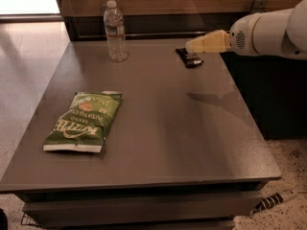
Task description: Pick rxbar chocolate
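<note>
Next, I lower my gripper to the middle (190, 57) of the rxbar chocolate, between the bar's two ends, and close there.
The rxbar chocolate (189, 58), a small flat bar in a black wrapper with faint white print, lies on the far right part of the grey table (158, 123). My gripper (192, 45), cream-coloured on a white arm reaching in from the right, hovers just above the bar's right end and partly overlaps it in view. It casts a shadow on the table in front of the bar.
A clear plastic water bottle (115, 31) stands upright at the far left-centre of the table. A large green Kettle chip bag (84, 121) lies flat at the front left. A dark cabinet (268, 90) stands to the right of the table. A wooden wall runs behind.
</note>
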`<state>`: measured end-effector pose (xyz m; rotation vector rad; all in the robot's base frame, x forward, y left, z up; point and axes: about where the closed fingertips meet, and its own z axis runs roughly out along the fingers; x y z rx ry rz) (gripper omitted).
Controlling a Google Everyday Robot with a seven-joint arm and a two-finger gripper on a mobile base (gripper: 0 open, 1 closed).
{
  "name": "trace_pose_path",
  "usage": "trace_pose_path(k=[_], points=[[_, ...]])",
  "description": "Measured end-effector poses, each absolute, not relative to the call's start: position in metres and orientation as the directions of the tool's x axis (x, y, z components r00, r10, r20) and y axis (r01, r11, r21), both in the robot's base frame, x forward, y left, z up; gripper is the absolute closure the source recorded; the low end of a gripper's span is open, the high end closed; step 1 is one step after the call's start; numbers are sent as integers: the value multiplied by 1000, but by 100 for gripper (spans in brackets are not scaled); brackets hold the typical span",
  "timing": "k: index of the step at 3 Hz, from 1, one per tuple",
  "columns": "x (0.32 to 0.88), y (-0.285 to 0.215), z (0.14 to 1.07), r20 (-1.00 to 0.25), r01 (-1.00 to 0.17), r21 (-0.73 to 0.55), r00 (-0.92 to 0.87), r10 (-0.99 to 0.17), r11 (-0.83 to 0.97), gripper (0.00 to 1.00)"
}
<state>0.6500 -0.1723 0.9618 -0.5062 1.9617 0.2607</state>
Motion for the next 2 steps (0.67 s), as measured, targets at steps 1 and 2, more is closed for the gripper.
trace_pose_path(k=[1, 2], points=[[704, -178, 935, -875, -405, -18, -436, -210, 914, 0], [740, -181, 906, -851, -353, 14, -495, -174, 936, 0]])
